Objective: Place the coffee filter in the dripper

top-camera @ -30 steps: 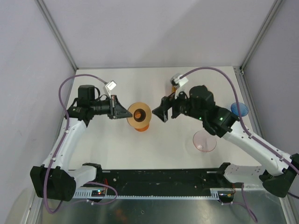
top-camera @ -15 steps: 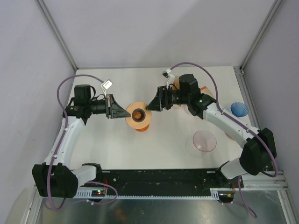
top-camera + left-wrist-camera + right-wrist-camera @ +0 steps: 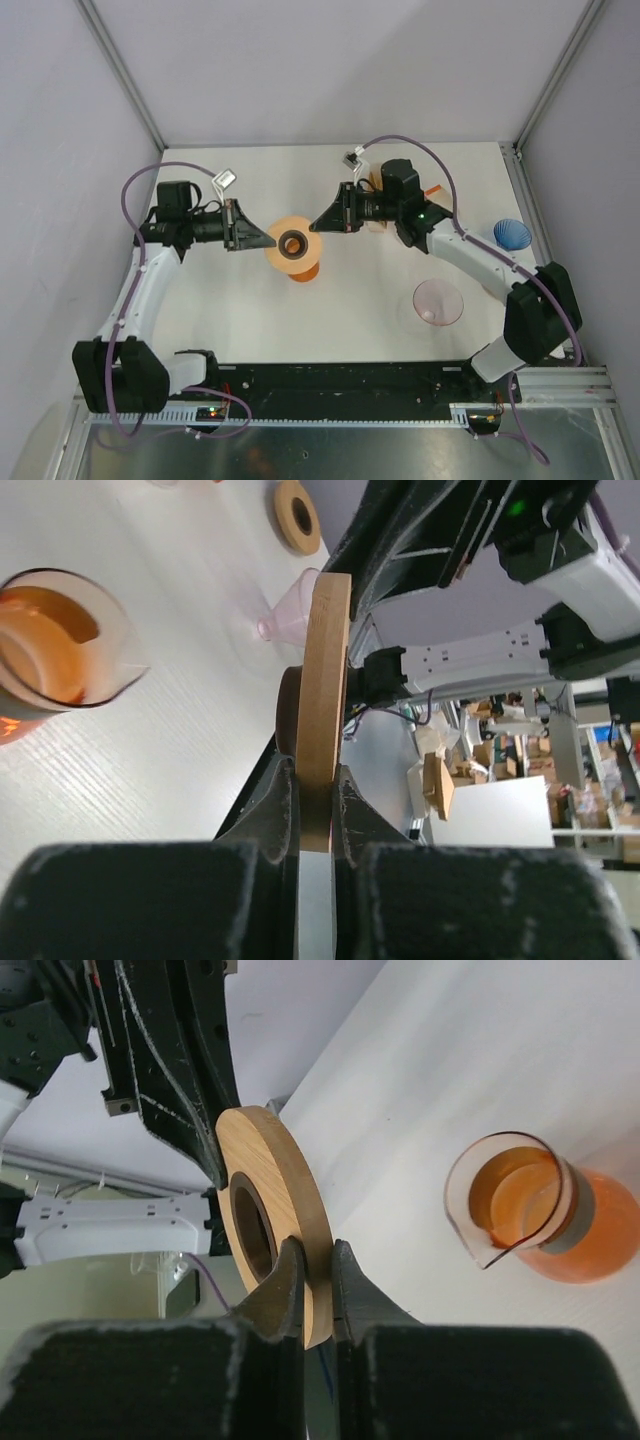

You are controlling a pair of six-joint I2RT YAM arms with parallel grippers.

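Next, my left gripper lowers and releases the wooden ring, now held tilted above the carafe, so that it is left on the opening of the orange glass carafe (image 3: pixel 289 228) (image 3: pixel 68 638).
A flat wooden ring (image 3: pixel 293 243) is held tilted above an orange glass carafe (image 3: pixel 303 270). My left gripper (image 3: pixel 268 242) is shut on its left rim and my right gripper (image 3: pixel 318 226) is shut on its right rim. The left wrist view shows the ring (image 3: pixel 325 680) pinched between the left gripper's (image 3: pixel 318 810) jaws. In the right wrist view the ring (image 3: pixel 270 1190) sits clamped in the right gripper (image 3: pixel 318 1290). A pink see-through cone, the dripper (image 3: pixel 438 302), lies on the table at the right. A blue ribbed cone (image 3: pixel 512 233), apparently the coffee filter, rests near the right edge.
The carafe (image 3: pixel 530 1210) stands just under the ring, its spout open upward. A small wooden roll (image 3: pixel 297 515) lies at the back behind the right arm. Grey walls enclose the table on three sides. The arm bases line the near edge.
My right arm swung left to the ring and its jaws closed on the rim. The left gripper kept its hold, shifting only slightly.
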